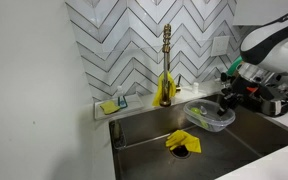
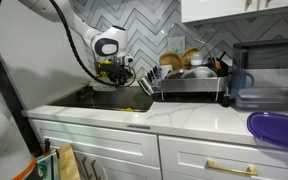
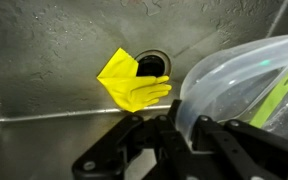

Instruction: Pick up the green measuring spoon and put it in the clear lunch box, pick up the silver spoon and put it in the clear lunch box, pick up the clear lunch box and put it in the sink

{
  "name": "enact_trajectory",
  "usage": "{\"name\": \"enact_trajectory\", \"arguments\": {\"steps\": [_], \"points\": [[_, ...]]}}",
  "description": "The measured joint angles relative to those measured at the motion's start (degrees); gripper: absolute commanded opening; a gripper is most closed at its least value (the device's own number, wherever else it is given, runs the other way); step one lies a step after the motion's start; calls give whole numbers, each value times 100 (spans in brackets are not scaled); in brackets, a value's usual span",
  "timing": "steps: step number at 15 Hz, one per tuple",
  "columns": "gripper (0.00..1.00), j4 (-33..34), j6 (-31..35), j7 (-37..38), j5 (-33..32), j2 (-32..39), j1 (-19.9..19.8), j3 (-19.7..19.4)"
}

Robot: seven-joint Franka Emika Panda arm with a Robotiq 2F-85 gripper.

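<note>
The yellow rubber glove (image 1: 188,146) (image 3: 142,77) is by the drain. Next, my gripper puts the clear lunch box down on top of it.
The clear lunch box (image 3: 234,80) hangs above the floor of the sink (image 3: 54,60), its rim pinched between my jaws. My gripper (image 3: 179,125) is shut on that rim at the box's near-left edge. Through the plastic the green measuring spoon (image 3: 280,92) shows lying inside. The silver spoon lies beside it. In an exterior view the lunch box (image 1: 212,116) hangs over the sink (image 1: 149,132) at its back right, with my gripper (image 1: 227,97) on it from the right. From the other side, my gripper (image 2: 120,70) is low over the sink (image 2: 102,101).
A yellow rubber glove lies beside the dark drain (image 3: 152,64), also seen in an exterior view (image 1: 181,142). A gold faucet (image 1: 166,62) stands behind the basin, a sponge (image 1: 109,106) on the ledge. A dish rack (image 2: 189,82) and a purple lid (image 2: 277,128) sit on the counter.
</note>
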Motion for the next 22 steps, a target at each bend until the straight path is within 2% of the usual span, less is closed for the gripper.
{"name": "enact_trajectory", "arguments": {"steps": [8,14,15,16,19,20,22], "points": [[2,214,487,295,204,766,-8,229],[2,251,1699,357,157,1497,-112,335],[7,271,1887,409,97,1625,-130,357],[7,300,1998,448,39,1742,-162,390],[7,414,2067,457,-22,1941,-228,452],[2,426,2067,459,-25,1948,-231,454],[2,436,2067,461,-44,1947,-269,498]]}}
